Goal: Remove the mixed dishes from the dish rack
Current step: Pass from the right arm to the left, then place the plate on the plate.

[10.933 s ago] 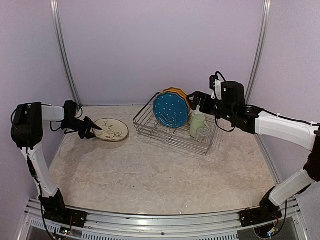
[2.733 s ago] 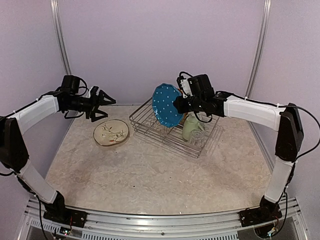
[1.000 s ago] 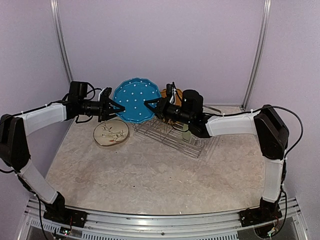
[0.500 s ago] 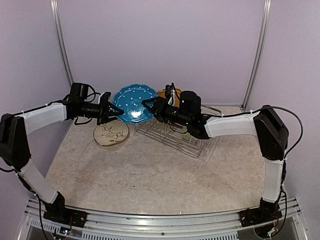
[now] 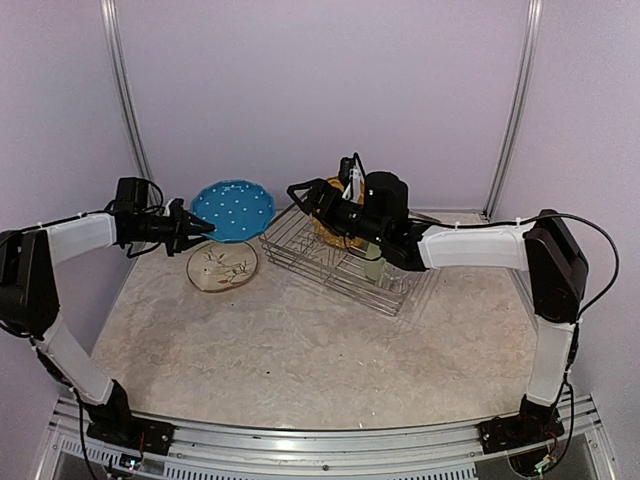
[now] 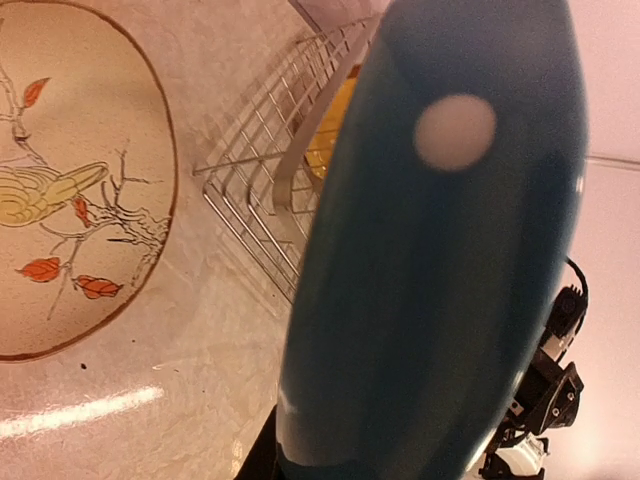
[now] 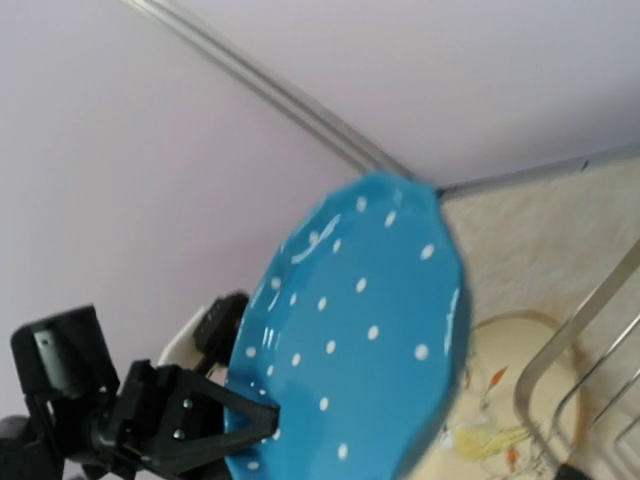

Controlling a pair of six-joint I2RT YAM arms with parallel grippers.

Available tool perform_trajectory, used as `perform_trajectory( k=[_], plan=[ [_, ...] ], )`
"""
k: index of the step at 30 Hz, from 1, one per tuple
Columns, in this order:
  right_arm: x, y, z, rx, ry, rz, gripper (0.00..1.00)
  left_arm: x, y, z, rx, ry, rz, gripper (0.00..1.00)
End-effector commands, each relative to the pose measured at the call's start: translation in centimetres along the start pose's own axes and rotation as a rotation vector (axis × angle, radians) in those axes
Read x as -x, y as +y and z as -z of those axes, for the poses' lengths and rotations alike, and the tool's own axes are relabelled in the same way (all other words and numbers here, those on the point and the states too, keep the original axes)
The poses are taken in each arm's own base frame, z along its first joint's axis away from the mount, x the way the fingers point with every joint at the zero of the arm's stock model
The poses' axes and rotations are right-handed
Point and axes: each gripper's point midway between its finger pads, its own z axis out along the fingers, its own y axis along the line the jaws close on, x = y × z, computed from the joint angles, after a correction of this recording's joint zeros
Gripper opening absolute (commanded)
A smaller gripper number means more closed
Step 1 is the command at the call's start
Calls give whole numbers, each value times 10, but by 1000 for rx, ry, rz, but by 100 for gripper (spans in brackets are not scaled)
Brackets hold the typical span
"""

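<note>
Next, my left gripper lets go of the blue plate on top of the cream plate with the branch drawing [image 5: 216,261].
My left gripper [image 5: 200,228] is shut on the left rim of the blue white-dotted scalloped plate [image 5: 233,210] and holds it in the air, just above and behind the cream plate with the branch drawing [image 5: 222,265], which lies flat on the table. The blue plate fills the left wrist view [image 6: 440,250] and shows in the right wrist view [image 7: 360,330] with the left fingers [image 7: 215,425] clamped on its edge. My right gripper [image 5: 297,195] is open and empty, apart from the blue plate, over the left corner of the dish rack [image 5: 400,292]. An orange plate [image 5: 332,228] and the pale green mug [image 5: 376,266] stand in the rack.
The rack sits at the back centre-right, tilted askew on the table. The back wall and two metal corner posts [image 5: 125,120] close in behind both grippers. The glass and the small bowl do not show clearly.
Both grippers held the blue plate; now the right gripper has let go and drawn back toward the rack. The left arm has carried the plate leftward over the cream plate.
</note>
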Motion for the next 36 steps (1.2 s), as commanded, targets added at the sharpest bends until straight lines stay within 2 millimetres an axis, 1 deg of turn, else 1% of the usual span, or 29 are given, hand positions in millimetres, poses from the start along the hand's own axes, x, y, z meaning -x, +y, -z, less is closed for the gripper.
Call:
perform_trajectory(
  k=[1, 6, 8, 10, 14, 24, 26, 36],
  plan=[
    [26, 14, 19, -55, -68, 95, 98, 33, -17, 36, -25, -150, -32, 0],
    [30, 15, 28, -65, -89, 115, 98, 48, 16, 47, 76, -203, 82, 0],
    [30, 15, 29, -62, -91, 114, 98, 50, 26, 47, 103, -202, 118, 0],
    [31, 16, 30, -57, -95, 115, 98, 50, 36, 42, 121, -177, 154, 0],
    [31, 19, 32, -48, -97, 115, 98, 46, 50, 29, 115, -127, 210, 0],
    [33, 19, 37, -70, -94, 131, 98, 39, 73, 7, 111, -48, 303, 0],
    [36, 16, 38, -85, -108, 132, 97, 39, 75, 5, 103, -39, 315, 0],
    [33, 15, 37, -79, -100, 120, 97, 34, 81, -4, 90, -3, 345, 0]
  ],
)
